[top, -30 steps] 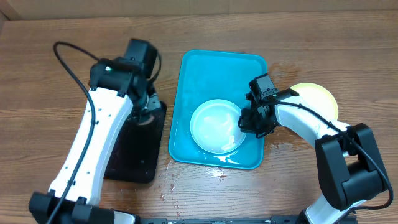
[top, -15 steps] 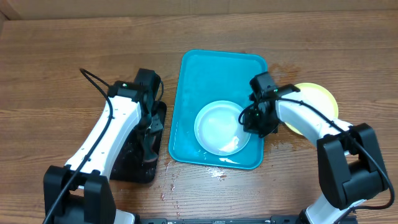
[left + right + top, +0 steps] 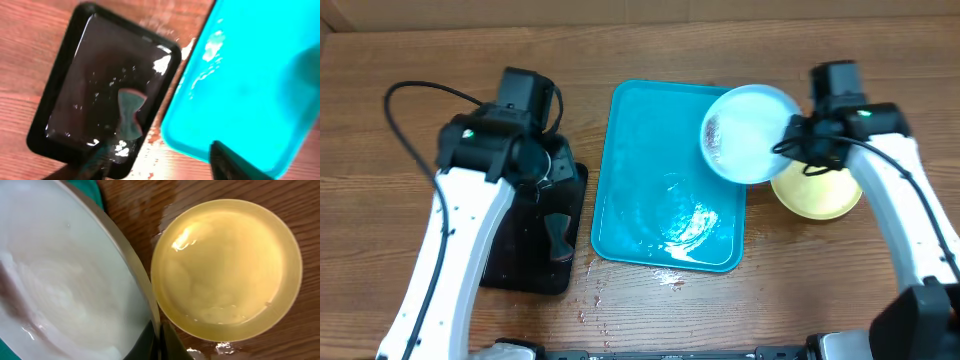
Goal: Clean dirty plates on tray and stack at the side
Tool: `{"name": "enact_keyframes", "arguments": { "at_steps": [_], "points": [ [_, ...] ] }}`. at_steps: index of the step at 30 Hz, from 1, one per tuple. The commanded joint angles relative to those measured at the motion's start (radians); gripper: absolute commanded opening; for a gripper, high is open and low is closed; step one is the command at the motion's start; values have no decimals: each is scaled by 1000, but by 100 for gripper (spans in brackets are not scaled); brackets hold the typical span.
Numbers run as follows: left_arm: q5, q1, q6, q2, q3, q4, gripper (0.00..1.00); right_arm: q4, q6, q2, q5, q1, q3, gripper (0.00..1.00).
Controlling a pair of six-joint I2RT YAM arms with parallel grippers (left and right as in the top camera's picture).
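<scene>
I should use my right gripper to release the pale blue-white plate on top of the yellow-green plate (image 3: pixel 812 176) (image 3: pixel 226 270) next to the turquoise tray.
My right gripper (image 3: pixel 159 342) is shut on the rim of a pale blue-white plate (image 3: pixel 750 133), which it holds tilted in the air over the right edge of the turquoise tray (image 3: pixel 650 130). In the right wrist view this plate (image 3: pixel 60 280) fills the left side. A yellow-green plate (image 3: pixel 227 270) lies on the table just to its right, and the overhead view shows this yellow-green plate (image 3: pixel 820 192) partly under my right arm. The tray holds only a wet film. My left gripper (image 3: pixel 162 169) hangs open over the black tray (image 3: pixel 65 90) with nothing between its fingers.
A grey bow-shaped sponge (image 3: pixel 129 114) lies in the wet black tray (image 3: pixel 520 265), left of the turquoise tray (image 3: pixel 260 80). Water drops (image 3: pixel 665 278) spot the wood near the turquoise tray's front edge. A cable (image 3: pixel 420 95) loops off my left arm.
My right gripper lifted the pale plate off the tray and carried it back and right towards the yellow-green plate. My left gripper opened, left the sponge in the black tray and drew back.
</scene>
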Motion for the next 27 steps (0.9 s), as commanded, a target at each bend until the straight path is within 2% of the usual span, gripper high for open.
{"name": "enact_keyframes", "arguments": {
  "at_steps": [1, 5, 7, 12, 16, 21, 27],
  "points": [
    [20, 1, 31, -59, 48, -7, 68, -11, -40, -14, -57, -1, 19, 4],
    [15, 8, 35, -113, 69, -11, 76, -21, -40, -14, -60, 61, 19, 4],
    [14, 23, 35, -141, 83, -15, 89, -17, -40, -14, -60, 128, 19, 4],
    [18, 92, 35, -195, 134, -39, 93, 29, -39, -14, -59, 309, 20, 4],
    [21, 123, 41, -237, 179, -60, 94, 130, -30, -13, -11, 483, 20, 4],
    [21, 125, 41, -296, 207, -61, 99, 293, -16, 6, 209, 704, 19, 4],
    [16, 125, 41, -373, 207, -59, 100, 509, -17, 105, 485, 915, 18, 4]
  ]
}}
